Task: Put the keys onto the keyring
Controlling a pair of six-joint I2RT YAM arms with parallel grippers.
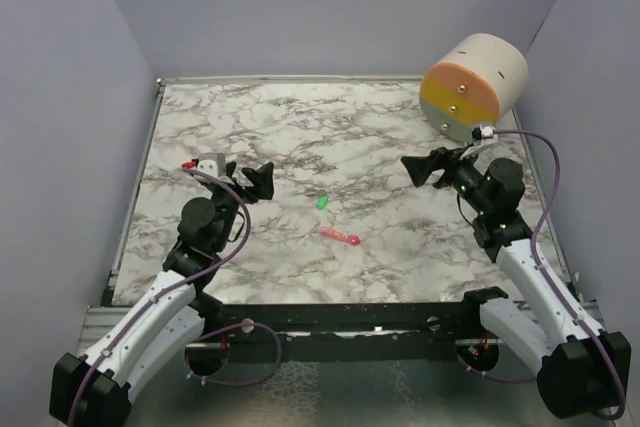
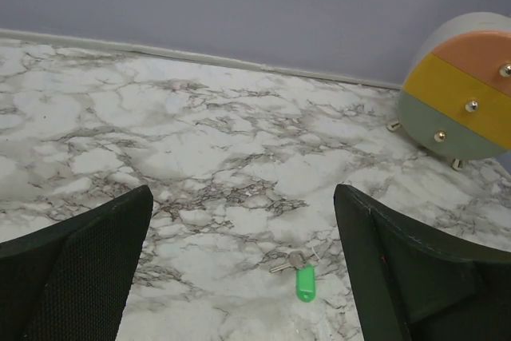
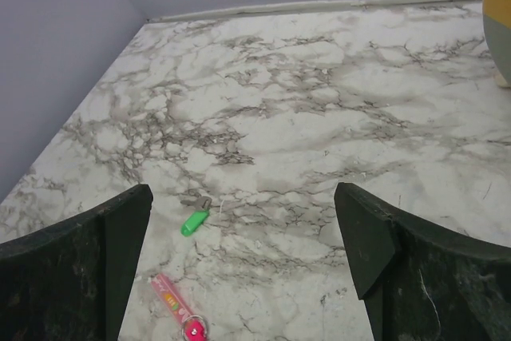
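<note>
Next, I close my right gripper on the keyring, the small metal ring at the pink-red strap's near end (image 1: pixel 354 240) (image 3: pixel 194 327).
A key and a pink keychain lie mid-table. The short green key (image 1: pixel 322 201) has a green tag and a small metal blade; in the left wrist view the green key (image 2: pixel 304 283) sits low between the fingers' lines, nearer the right finger. The longer pink-red keychain strap (image 1: pixel 340 237) lies just nearer the arms. In the right wrist view the green key (image 3: pixel 194 222) and pink-red keychain (image 3: pixel 174 303) are at lower left, with the keyring (image 3: pixel 196 330), a small metal ring, at the pink one's near end. My left gripper (image 1: pixel 266 179) (image 2: pixel 242 197) and right gripper (image 1: pixel 412 170) (image 3: pixel 242 193) hover open and empty, either side of the key and keychain.
A round drawer unit (image 1: pixel 475 82) (image 2: pixel 463 93) with orange, yellow and grey-green fronts stands at the back right of the marble table (image 1: pixel 300 127). Grey walls close in the left, back and right sides. A black rail runs along the near edge.
</note>
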